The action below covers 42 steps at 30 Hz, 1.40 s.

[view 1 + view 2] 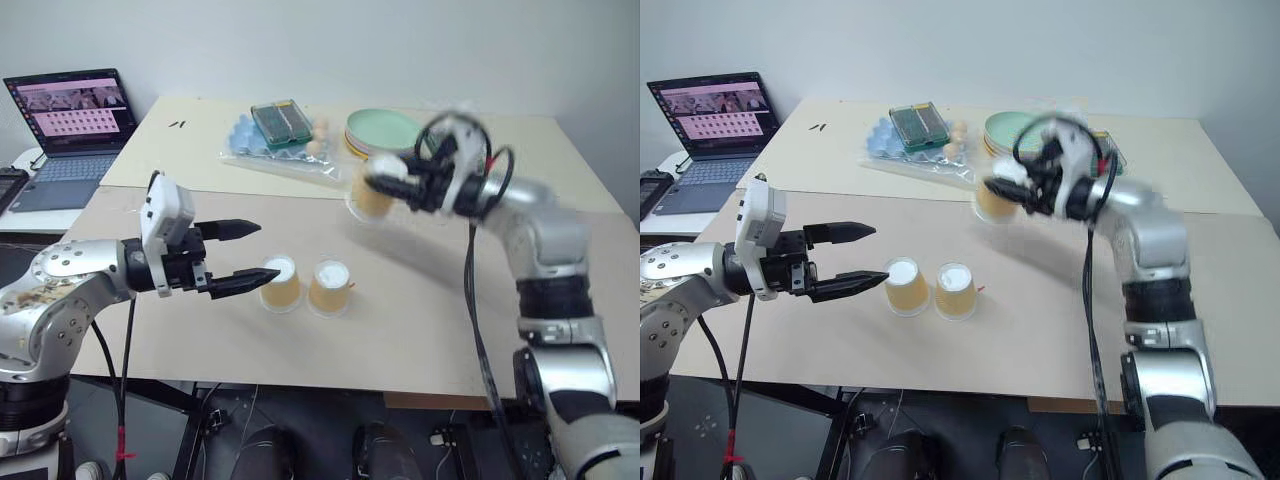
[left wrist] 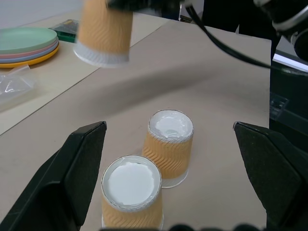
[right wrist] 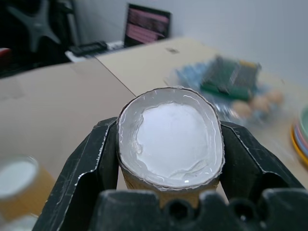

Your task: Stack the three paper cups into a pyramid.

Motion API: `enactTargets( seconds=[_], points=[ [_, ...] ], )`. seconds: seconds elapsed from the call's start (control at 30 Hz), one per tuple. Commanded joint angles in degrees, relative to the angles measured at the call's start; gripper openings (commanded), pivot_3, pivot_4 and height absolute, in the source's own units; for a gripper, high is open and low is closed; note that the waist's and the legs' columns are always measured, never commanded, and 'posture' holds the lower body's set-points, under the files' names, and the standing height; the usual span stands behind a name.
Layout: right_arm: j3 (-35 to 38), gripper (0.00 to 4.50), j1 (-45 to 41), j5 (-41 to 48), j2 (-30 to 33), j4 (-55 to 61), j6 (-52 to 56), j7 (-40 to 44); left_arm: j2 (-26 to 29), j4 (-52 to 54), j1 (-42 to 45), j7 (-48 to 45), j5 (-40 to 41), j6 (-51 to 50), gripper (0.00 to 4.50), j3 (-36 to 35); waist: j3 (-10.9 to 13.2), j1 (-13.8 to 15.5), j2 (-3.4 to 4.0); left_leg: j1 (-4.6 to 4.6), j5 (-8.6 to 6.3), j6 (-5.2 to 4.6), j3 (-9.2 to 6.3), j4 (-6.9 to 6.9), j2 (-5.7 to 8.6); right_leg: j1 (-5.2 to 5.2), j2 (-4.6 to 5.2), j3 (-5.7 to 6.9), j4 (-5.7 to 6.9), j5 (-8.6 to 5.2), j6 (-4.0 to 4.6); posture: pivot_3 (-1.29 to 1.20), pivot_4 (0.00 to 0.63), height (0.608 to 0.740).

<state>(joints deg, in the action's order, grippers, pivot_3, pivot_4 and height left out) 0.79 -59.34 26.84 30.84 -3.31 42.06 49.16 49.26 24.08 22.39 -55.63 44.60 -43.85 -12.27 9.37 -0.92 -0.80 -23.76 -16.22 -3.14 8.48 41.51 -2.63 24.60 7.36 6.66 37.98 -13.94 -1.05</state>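
Next, my right gripper sets the paper cup it is holding down across the white tops of the touching cups (image 1: 320, 271) (image 3: 20, 209).
Two paper cups (image 1: 281, 283) (image 1: 330, 287) stand upside down side by side, touching, near the table's front. My left gripper (image 1: 265, 252) hovers open just left of them, one finger tip (image 1: 258, 278) close to the left cup. The third cup (image 1: 372, 195) hangs upside down in the air behind and to the right of the pair, with my right gripper (image 1: 382, 185) shut on it. In the right wrist view its round white base (image 3: 171, 137) sits between the two fingers (image 3: 91, 163). The left wrist view has the pair (image 2: 168, 144) below and the held cup (image 2: 103, 33) above.
Stacked green and yellow plates (image 1: 380, 130) sit at the back of the table, behind the held cup. A plastic bag with eggs and a green box (image 1: 280, 125) lies left of them. A laptop (image 1: 70, 120) stands on a side desk at far left.
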Motion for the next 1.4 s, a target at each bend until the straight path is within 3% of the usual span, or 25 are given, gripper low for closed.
enactTargets(
  seconds=[0.03, 0.3, 0.97, 1.0, 1.03, 1.1, 1.23, 1.4],
  points=[
    [-1.5, 2.58, -2.1, 5.1, 0.6, 6.0, 6.6, 3.6, 0.8, 1.3, 0.5, -0.2, -0.4, 1.6, 4.5, -0.1, 0.0, 0.2, -0.02, 0.0, 0.0, 0.0, -0.02, -0.05, 0.01, -0.06, 0.0, 0.05, -0.03, 0.0, 0.0, 0.0, 0.15, 0.706],
    [-9.7, 2.58, -0.1, 4.1, 2.7, 11.9, 8.1, 8.3, 0.5, 1.0, 0.9, -0.6, -0.7, 1.8, 4.5, 0.5, 0.0, 0.3, -0.02, -0.07, -0.01, -0.03, -0.1, -0.03, 0.09, -0.11, 0.08, 0.18, -0.09, 0.0, 0.0, 0.0, 0.15, 0.706],
    [-14.9, 2.58, 6.4, 0.5, -0.7, 11.9, 7.3, 7.4, 1.7, 1.6, 0.7, -0.3, -0.6, 1.5, 4.5, -0.2, 0.0, 0.2, -0.03, -0.04, -0.01, -0.02, -0.1, -0.03, 0.08, -0.12, 0.07, 0.17, -0.08, 0.0, 0.0, 0.0, 0.15, 0.706],
    [-14.6, 3.58, 6.2, 0.4, -1.1, 11.7, 7.1, 7.1, 1.6, 1.6, 0.8, -0.2, -0.4, 1.4, 4.5, -0.3, 0.0, 0.2, -0.03, -0.04, -0.01, -0.02, -0.1, -0.03, 0.08, -0.12, 0.07, 0.17, -0.08, 0.0, 0.0, 0.0, 0.15, 0.706],
    [-14.4, 3.71, 6.0, 0.2, -1.4, 11.6, 7.0, 6.8, 1.6, 1.6, 0.9, -0.1, -0.3, 1.3, 4.5, -0.3, 0.0, 0.2, -0.03, -0.04, -0.01, -0.02, -0.1, -0.02, 0.08, -0.12, 0.07, 0.18, -0.08, 0.0, 0.0, 0.0, 0.15, 0.706],
    [-13.4, 4.48, 5.2, 0.5, -1.7, 11.7, 6.6, 6.7, 1.6, 1.7, 0.9, 0.0, -0.3, 1.4, 4.5, -0.3, 0.0, 0.2, -0.03, -0.04, -0.01, -0.02, -0.09, -0.02, 0.08, -0.1, 0.07, 0.17, -0.08, 0.0, 0.0, 0.0, 0.15, 0.706],
    [-7.5, 4.48, 2.6, 5.6, -1.3, 12.5, 8.5, 7.9, 1.5, 1.6, 0.8, 0.2, -0.4, 1.4, 4.5, -0.2, 0.0, 0.2, -0.03, -0.07, -0.01, -0.02, -0.09, -0.05, 0.09, -0.08, 0.07, 0.17, -0.08, 0.0, 0.0, 0.0, 0.15, 0.706],
    [8.0, 4.48, -2.5, 18.1, -1.8, 8.8, 15.6, 3.1, -0.2, 0.7, -0.9, 3.2, 0.0, 0.8, 4.5, -2.2, 0.0, 0.4, -0.04, -0.09, -0.01, -0.02, -0.11, -0.04, 0.09, -0.09, 0.07, 0.2, -0.09, 0.0, 0.0, 0.0, 0.15, 0.706]
  ],
)
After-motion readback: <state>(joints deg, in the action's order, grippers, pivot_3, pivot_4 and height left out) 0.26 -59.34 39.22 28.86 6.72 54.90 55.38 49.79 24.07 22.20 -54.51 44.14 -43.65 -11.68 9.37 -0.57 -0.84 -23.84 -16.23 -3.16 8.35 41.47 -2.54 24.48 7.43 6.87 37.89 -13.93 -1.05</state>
